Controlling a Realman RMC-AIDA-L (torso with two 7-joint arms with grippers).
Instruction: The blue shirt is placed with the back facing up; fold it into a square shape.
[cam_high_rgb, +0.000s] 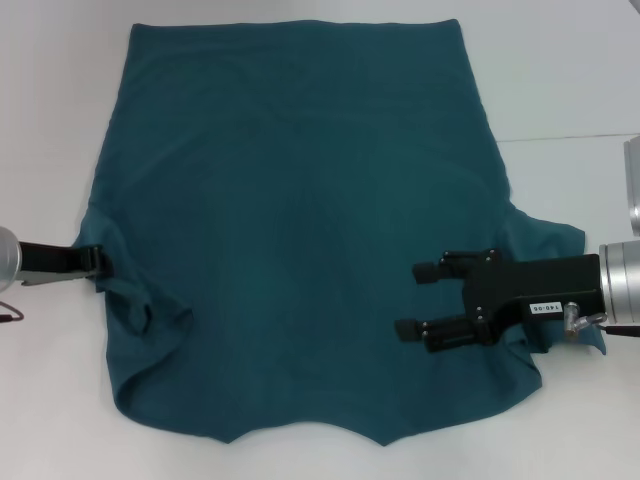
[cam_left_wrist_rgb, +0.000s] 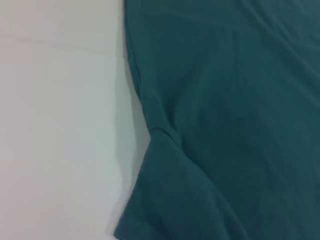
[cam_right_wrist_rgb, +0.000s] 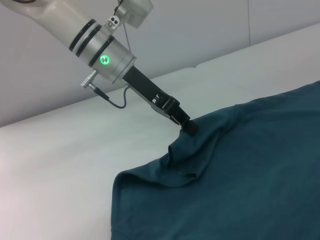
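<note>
The sleeve bunches and juts past the blue shirt's side at my left gripper, so I need to lay the sleeve inward and take its fold nearer the hem (cam_high_rgb: 138, 226).
The blue shirt (cam_high_rgb: 300, 220) lies spread on the white table, plain side up, its straight hem at the far edge. My left gripper (cam_high_rgb: 100, 262) sits at the shirt's left sleeve and is shut on a bunched fold of it. The right wrist view shows that same left gripper (cam_right_wrist_rgb: 189, 127) pinching the fabric, with the shirt (cam_right_wrist_rgb: 250, 170) wrinkled around it. My right gripper (cam_high_rgb: 425, 299) hovers over the shirt's right side near the right sleeve, open, with nothing between its fingers. In the left wrist view only the shirt (cam_left_wrist_rgb: 240, 100), its sleeve edge and bare white table show.
Bare white table (cam_high_rgb: 50, 120) borders the shirt on both sides, with a seam line (cam_high_rgb: 570, 137) on the right. A grey metal part (cam_high_rgb: 632, 185) sits at the right edge. A white wall (cam_right_wrist_rgb: 200, 30) stands behind the table.
</note>
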